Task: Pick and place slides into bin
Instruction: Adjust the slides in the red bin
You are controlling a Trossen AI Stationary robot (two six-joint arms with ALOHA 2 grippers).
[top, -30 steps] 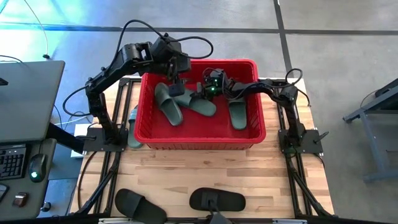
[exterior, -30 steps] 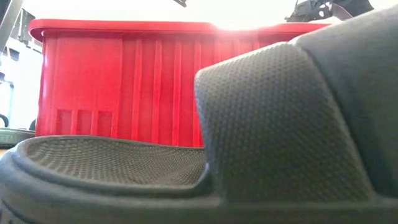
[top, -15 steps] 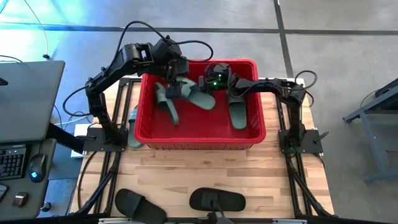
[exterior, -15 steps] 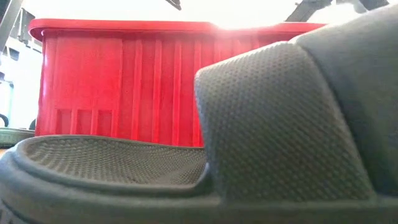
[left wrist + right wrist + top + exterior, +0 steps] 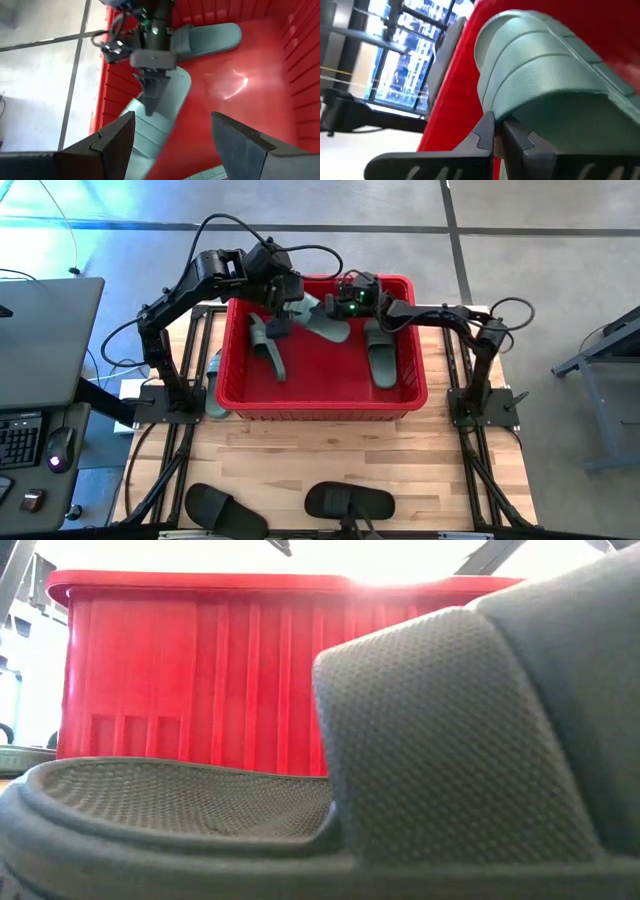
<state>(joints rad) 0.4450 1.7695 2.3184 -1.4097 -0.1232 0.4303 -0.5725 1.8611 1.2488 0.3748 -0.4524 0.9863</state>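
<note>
Next, my right gripper releases the raised green slide so that it is left in the red bin (image 5: 304, 354), partly on top of the flat green slide near my left gripper.
The red bin (image 5: 320, 406) stands at the middle of the table. Two green slides lie on its floor, one on its side at the left (image 5: 268, 345) and one flat at the right (image 5: 382, 358). My right gripper (image 5: 322, 313) reaches in from the right, shut on a third green slide (image 5: 327, 325) that is raised near the bin's far wall. My left gripper (image 5: 282, 315) hovers open over the bin's far left part, close beside that slide, with nothing between its fingers (image 5: 172, 135). My right gripper pinches the held slide at its ribbed strap (image 5: 520, 107), at the strap's edge nearest the fingers (image 5: 487, 131). The fingers come nearly level from the table's right side. The slide is lifted off the bin's floor and tilted, one end (image 5: 142, 132) hanging lower.
Another green slide (image 5: 214, 383) lies on the table against the bin's left wall. Two black slides (image 5: 225, 508) (image 5: 348, 502) lie at the table's near edge; one (image 5: 400, 770) fills the low view. A desk with a keyboard stands left of the table.
My right gripper has risen and drawn toward the bin's far wall, rolling a little. The green slide it holds lay on the bin's floor near the middle and has come up with it. My left gripper has stayed where it was, open.
</note>
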